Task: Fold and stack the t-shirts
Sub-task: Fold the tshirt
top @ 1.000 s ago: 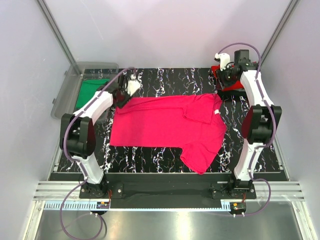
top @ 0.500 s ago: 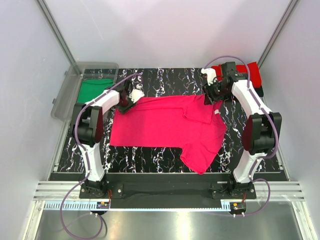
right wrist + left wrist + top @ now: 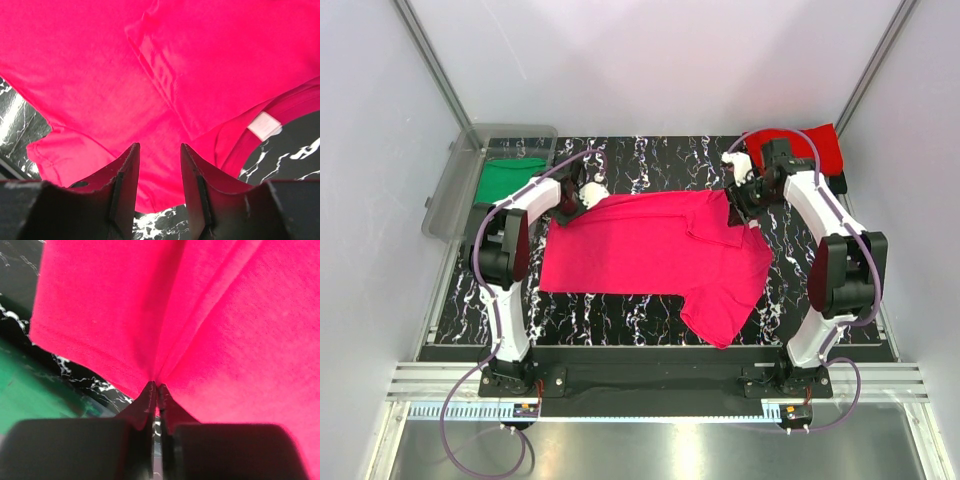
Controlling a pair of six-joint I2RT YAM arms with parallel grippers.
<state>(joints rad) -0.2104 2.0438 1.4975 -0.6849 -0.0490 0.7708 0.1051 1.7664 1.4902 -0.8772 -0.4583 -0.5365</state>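
The robot's right gripper should close on the folded sleeve's pointed corner [image 3: 740,245] [image 3: 193,137], close to the white neck label of the magenta-pink t-shirt.
The magenta-pink t-shirt [image 3: 660,250] lies spread on the black marbled table, one sleeve folded over its far right part, its white neck label [image 3: 263,125] at the right edge. My left gripper [image 3: 582,196] is shut on the shirt's far left corner; in the left wrist view the cloth [image 3: 200,315] bunches into the closed fingertips [image 3: 157,387]. My right gripper [image 3: 736,197] is open just above the shirt's far right corner, with cloth [image 3: 125,75] between and beyond its fingers [image 3: 127,170]. The red t-shirt [image 3: 810,150] lies at the far right. The green t-shirt [image 3: 505,180] lies in the bin.
A clear plastic bin [image 3: 470,150] stands on the table's far left corner. Enclosure walls and metal posts ring the table [image 3: 640,155]. The right arm reaches over the table's far right part, in front of the red shirt.
My right gripper has moved from over the red shirt leftwards and nearer, down to the pink shirt's far right corner. My left gripper has shifted slightly right and holds the corner.
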